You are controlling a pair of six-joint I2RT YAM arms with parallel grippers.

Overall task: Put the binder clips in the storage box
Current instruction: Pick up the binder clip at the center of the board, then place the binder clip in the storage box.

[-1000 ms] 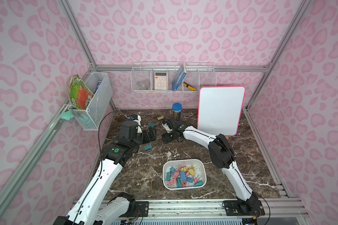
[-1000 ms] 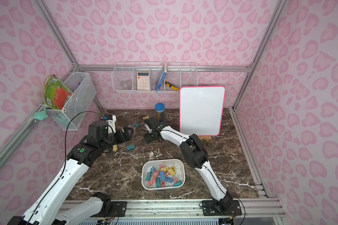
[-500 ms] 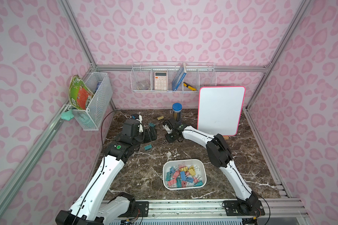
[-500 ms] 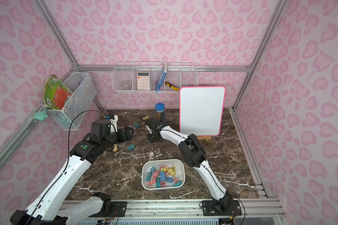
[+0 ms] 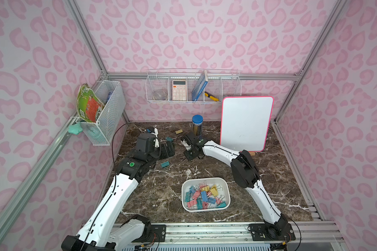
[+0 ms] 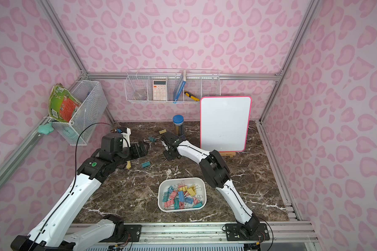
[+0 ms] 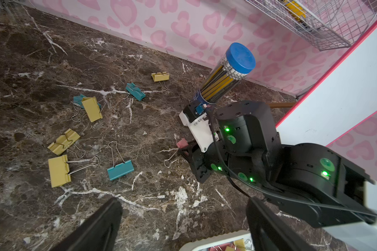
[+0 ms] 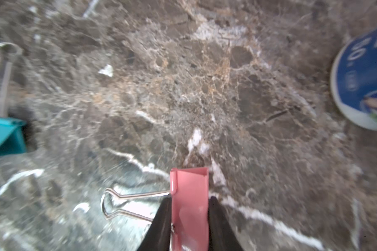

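Observation:
The robot's left gripper needs to next go to the teal binder clip nearest the white storage box and close across the clip's teal body (image 5: 165, 164) (image 7: 120, 170).
My right gripper (image 8: 189, 208) is shut on a pink binder clip (image 8: 189, 191) low over the marble, its wire handles sticking out sideways. Both top views place this gripper (image 5: 191, 154) (image 6: 169, 155) at the back, beside the pencil tube. My left gripper (image 7: 183, 217) is open and holds nothing; it hovers over the marble near the back left (image 5: 168, 150). Several loose binder clips lie there, among them a yellow one (image 7: 59, 170), a teal one (image 7: 120, 170) and another teal one (image 5: 164, 164). The white storage box (image 5: 184, 201) (image 6: 159, 196) sits near the front with several clips inside.
A clear pencil tube (image 5: 197, 126) with a blue cap stands at the back, close to the right wrist. A pink-framed whiteboard (image 5: 246, 123) leans on an easel to the right. White wire baskets hang on the back wall (image 5: 193, 87) and the left wall (image 5: 105, 110).
My right gripper has closed on the pink binder clip. The left arm has shifted slightly toward the back with its jaws still open.

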